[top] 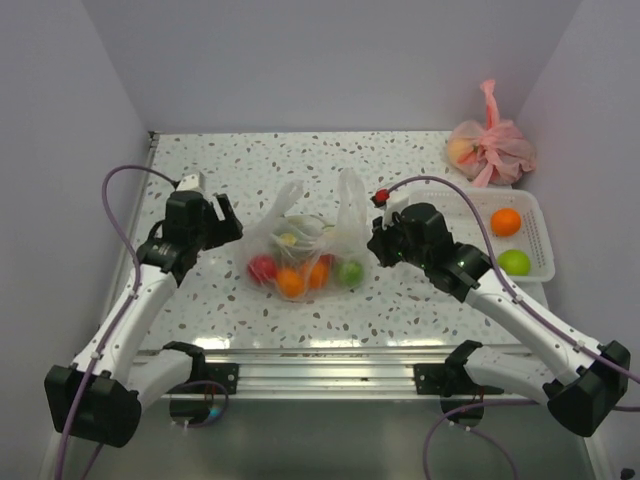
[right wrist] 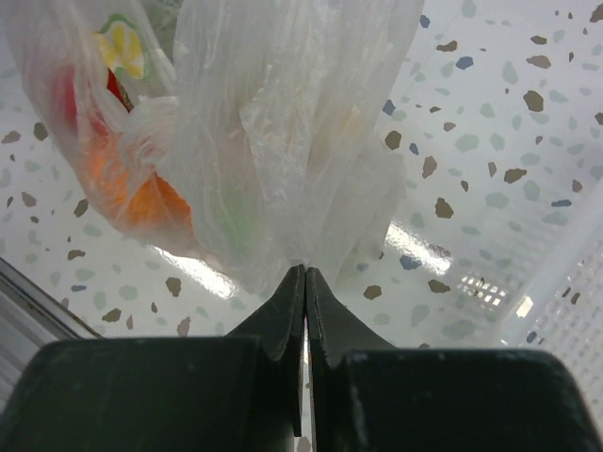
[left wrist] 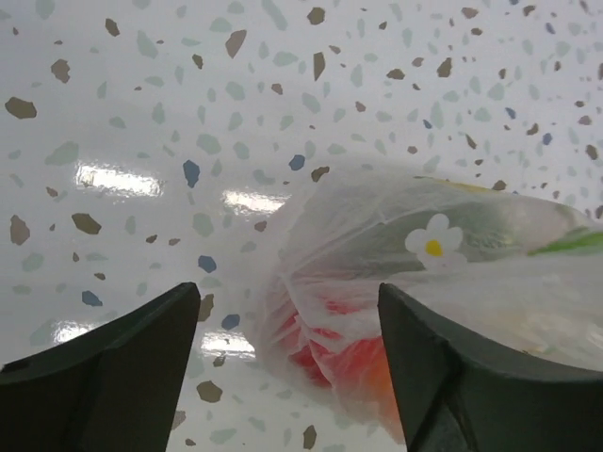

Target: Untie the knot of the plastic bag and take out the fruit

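Note:
The robot's right gripper holds one side of the bag and the other handle flap stands loose, so next the left gripper pinches that handle flap [top: 268, 222] to spread the bag's opening.
The clear plastic bag [top: 305, 240] with flower prints lies mid-table, its two handle flaps standing up loose and apart; I see no tied knot. Inside are fruit: two red ones, two orange ones [top: 291, 282] and a green one [top: 350, 271]. My right gripper [top: 376, 240] is shut on the bag's right-side film; in the right wrist view the fingertips [right wrist: 305, 271] pinch the plastic [right wrist: 283, 141]. My left gripper [top: 228, 222] is open and empty just left of the bag; in the left wrist view [left wrist: 287, 377] the bag [left wrist: 415, 282] lies ahead between the jaws.
A tied pink bag [top: 490, 148] with fruit sits at the back right corner. A white basket [top: 545, 240] at the right holds an orange fruit [top: 506, 222] and a green fruit [top: 514, 262]. Walls close in the left, back and right sides.

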You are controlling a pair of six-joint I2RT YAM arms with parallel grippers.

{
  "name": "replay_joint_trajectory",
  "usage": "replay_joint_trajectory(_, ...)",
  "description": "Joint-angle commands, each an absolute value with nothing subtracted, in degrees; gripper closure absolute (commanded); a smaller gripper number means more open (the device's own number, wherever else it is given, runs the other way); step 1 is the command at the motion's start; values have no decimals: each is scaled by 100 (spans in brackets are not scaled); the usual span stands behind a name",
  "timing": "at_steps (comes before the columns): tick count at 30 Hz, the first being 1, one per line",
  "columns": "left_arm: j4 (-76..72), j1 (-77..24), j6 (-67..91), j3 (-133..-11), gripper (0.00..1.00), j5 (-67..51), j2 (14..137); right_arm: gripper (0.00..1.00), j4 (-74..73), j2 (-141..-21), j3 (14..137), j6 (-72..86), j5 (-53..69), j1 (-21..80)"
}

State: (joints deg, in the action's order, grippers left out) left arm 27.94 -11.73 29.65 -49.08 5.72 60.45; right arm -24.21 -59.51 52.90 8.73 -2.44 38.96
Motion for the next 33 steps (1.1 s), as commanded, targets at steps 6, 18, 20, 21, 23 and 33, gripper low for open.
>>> replay_joint_trajectory(6, 2874, -1624, 2059, -5870, 0, -369, 5273, 100, -2382, -5906, 5801, 633, 413, 3885)
replay_joint_trajectory(18, 2734, -3427, 1644, -6398, 0, 1132, 6783, 100, -2364, -5801, 5695, 607, 501, 3893)
replay_joint_trajectory(20, 2725, -3568, 1617, -6486, 0, 1510, 6978, 100, -2356, -5766, 5660, 606, 501, 3894)
replay_joint_trajectory(21, 2742, -3673, 1608, -6512, 0, 1642, 7170, 100, -2364, -5757, 5643, 606, 484, 3894)
replay_joint_trajectory(23, 2733, -3744, 1635, -6539, 0, 2108, 7329, 100, -2355, -5731, 5608, 615, 492, 3894)
replay_joint_trajectory(33, 2627, -3718, 2179, -6302, 16, 3445, 7848, 100, -2277, -5493, 5274, 703, 299, 3885)
